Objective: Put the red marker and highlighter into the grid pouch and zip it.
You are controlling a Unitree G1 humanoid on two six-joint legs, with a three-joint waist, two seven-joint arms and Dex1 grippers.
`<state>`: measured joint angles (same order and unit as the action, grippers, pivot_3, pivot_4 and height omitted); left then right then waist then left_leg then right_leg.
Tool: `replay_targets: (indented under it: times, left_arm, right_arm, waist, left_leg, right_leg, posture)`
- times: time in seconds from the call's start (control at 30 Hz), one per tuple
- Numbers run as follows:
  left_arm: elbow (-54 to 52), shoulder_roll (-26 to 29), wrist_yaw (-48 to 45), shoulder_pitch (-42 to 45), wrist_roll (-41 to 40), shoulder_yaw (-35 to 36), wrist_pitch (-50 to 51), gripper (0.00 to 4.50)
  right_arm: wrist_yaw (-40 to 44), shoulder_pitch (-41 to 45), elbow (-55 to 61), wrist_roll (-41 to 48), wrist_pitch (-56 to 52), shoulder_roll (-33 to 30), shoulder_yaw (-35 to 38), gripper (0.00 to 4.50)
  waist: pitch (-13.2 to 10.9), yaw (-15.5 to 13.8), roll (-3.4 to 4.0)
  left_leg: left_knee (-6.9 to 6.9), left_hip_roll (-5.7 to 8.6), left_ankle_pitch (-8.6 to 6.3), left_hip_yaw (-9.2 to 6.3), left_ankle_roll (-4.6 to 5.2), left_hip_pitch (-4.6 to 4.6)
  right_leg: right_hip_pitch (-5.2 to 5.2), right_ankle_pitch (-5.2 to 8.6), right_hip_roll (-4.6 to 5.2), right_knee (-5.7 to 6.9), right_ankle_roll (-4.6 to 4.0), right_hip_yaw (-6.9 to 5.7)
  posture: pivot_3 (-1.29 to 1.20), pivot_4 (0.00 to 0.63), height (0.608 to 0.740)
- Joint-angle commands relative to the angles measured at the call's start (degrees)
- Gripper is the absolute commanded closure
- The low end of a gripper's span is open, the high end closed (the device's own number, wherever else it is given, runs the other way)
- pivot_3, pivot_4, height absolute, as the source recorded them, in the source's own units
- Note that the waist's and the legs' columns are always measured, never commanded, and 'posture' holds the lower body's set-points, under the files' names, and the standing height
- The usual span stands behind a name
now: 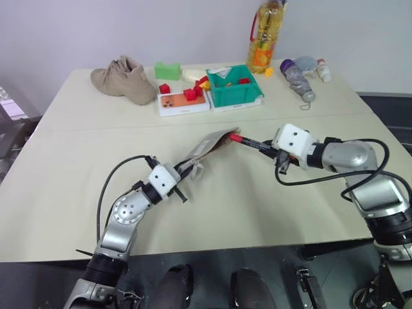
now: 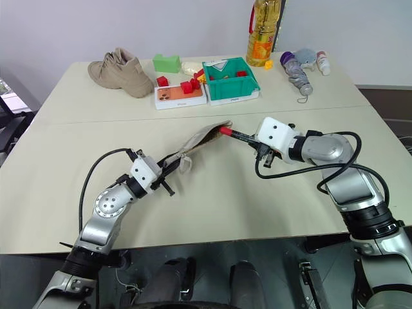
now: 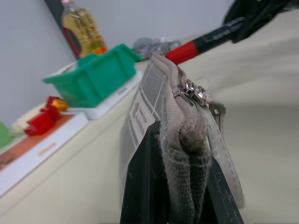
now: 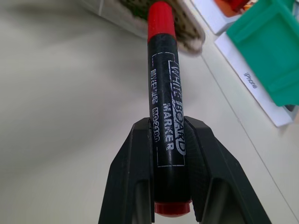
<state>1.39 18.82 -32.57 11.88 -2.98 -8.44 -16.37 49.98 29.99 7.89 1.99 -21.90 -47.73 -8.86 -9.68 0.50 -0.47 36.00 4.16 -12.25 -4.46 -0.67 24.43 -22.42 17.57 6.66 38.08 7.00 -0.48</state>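
Observation:
Next, I release the red marker from my right gripper inside the raised open end of the grid pouch (image 1: pixel 222 139) (image 4: pixel 139 9), next to the highlighter.
My left gripper (image 1: pixel 188 170) is shut on one end of the grid pouch (image 1: pixel 210 145), a grey fabric pouch with white grid lines, and holds it tilted up off the table. Its zip pull (image 3: pixel 190 88) sits near the end my left gripper holds. My right gripper (image 1: pixel 275 149) is shut on the red marker (image 1: pixel 248 141), which has a black barrel and a red cap. The marker's red tip (image 4: pixel 161 21) touches the pouch's raised end. In the right wrist view the fingers (image 4: pixel 135 163) clamp the barrel near its rear end. The highlighter is out of view.
At the back of the table stand a tan shoe (image 1: pixel 125 78), a green block (image 1: pixel 167 70), a white iPhone box with red blocks (image 1: pixel 183 102) on it, a green bin (image 1: pixel 234 87), an oil bottle (image 1: pixel 264 38) and a small bottle with a soft toy (image 1: pixel 300 76).

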Motion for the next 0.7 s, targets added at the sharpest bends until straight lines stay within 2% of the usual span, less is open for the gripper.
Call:
replay_targets:
  times: [0.03, 0.4, 0.7]
  left_arm:
    - [-2.84, 0.31, -0.54, -0.03, 0.12, -0.38, -0.51, 4.50]
    - [-4.17, 2.60, -5.98, 0.42, -0.40, -3.38, -0.54, 4.50]
    - [-5.65, 2.60, -11.00, 2.36, -1.84, -5.37, 0.99, 4.50]
  right_arm:
    - [0.34, 1.33, 2.54, -1.39, 1.56, -0.02, -0.11, 4.12]
    - [6.93, 1.38, 5.91, -6.93, 11.01, -2.56, -5.27, 4.12]
    - [10.11, 5.95, 6.01, -11.19, 15.79, 3.04, -11.86, 4.12]
  waist:
    - [0.00, 0.01, 0.00]
    - [0.00, 0.06, 0.00]
    - [0.00, 0.12, 0.00]
  left_leg:
    - [0.00, 0.00, 0.00, 0.00, 0.00, 0.00]
    - [-0.01, 0.00, 0.00, 0.00, 0.00, 0.00]
    - [0.01, 0.00, 0.00, -0.01, 0.00, 0.00]
  right_leg:
    - [0.00, 0.00, 0.00, 0.00, 0.00, 0.00]
    - [-0.01, 0.00, 0.00, -0.01, 0.00, 0.00]
    - [-0.01, 0.00, 0.00, 0.00, 0.00, 0.00]
  posture:
    - [0.00, 0.150, 0.739]
    - [0.00, 0.150, 0.739]
    - [0.00, 0.150, 0.739]
